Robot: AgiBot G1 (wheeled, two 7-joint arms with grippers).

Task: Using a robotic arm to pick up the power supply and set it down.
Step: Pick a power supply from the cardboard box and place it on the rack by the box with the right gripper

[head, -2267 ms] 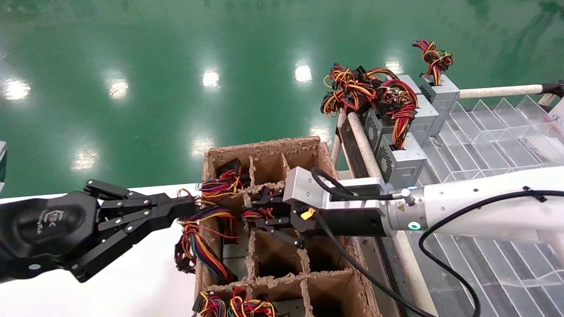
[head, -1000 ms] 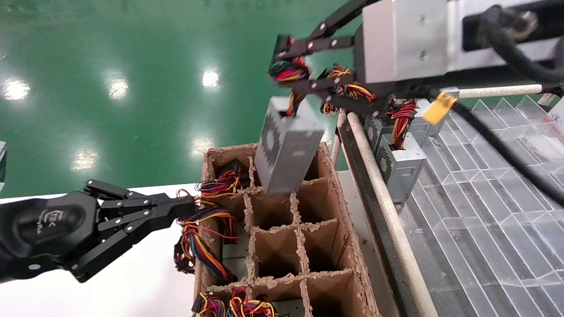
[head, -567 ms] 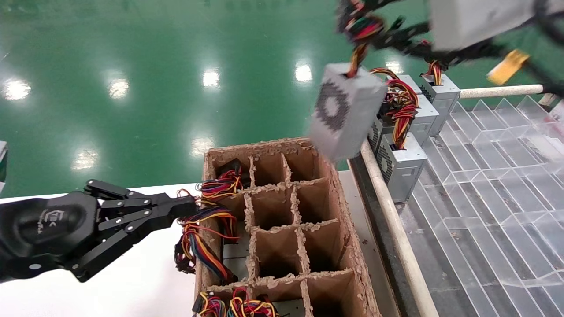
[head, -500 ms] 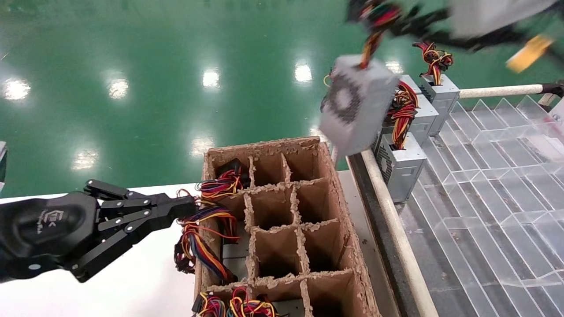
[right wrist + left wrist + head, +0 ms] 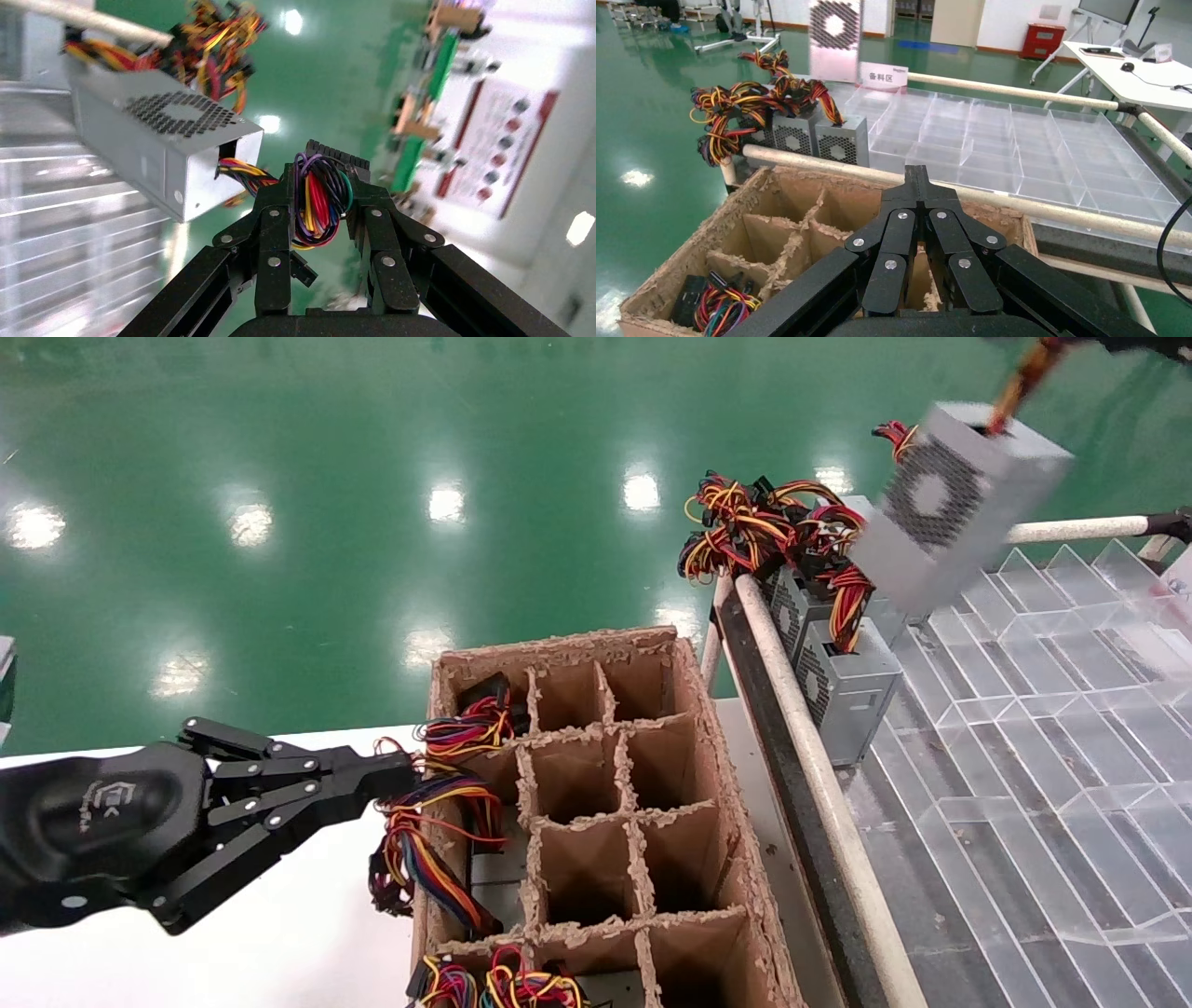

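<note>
Next, I set the power supply down with my right gripper in the clear tray [image 5: 919,701], next to the nearest standing power supply.
The power supply [image 5: 959,495], a silver-grey box with a round perforated vent, hangs tilted in the air at the upper right, over the clear tray. It dangles from its wire bundle [image 5: 320,203], and my right gripper [image 5: 321,184] is shut on those wires. In the head view the right gripper is almost wholly past the top edge. The right wrist view shows the power supply [image 5: 147,140] off to the side of the jaws. My left gripper [image 5: 391,775] stays shut beside the cardboard box's left wall, next to loose wires. The left gripper [image 5: 918,175] holds nothing.
A brown cardboard divider box [image 5: 708,728] stands in the middle, with coloured wires [image 5: 438,840] in its left cells. A padded rail [image 5: 810,756] runs along its right. Other power supplies [image 5: 843,682] stand in a row at the clear compartment tray's [image 5: 1043,645] far corner.
The right arm has lifted the power supply by its wires out of a box cell, then swung it up and right over the clear tray. The left arm has not moved.
</note>
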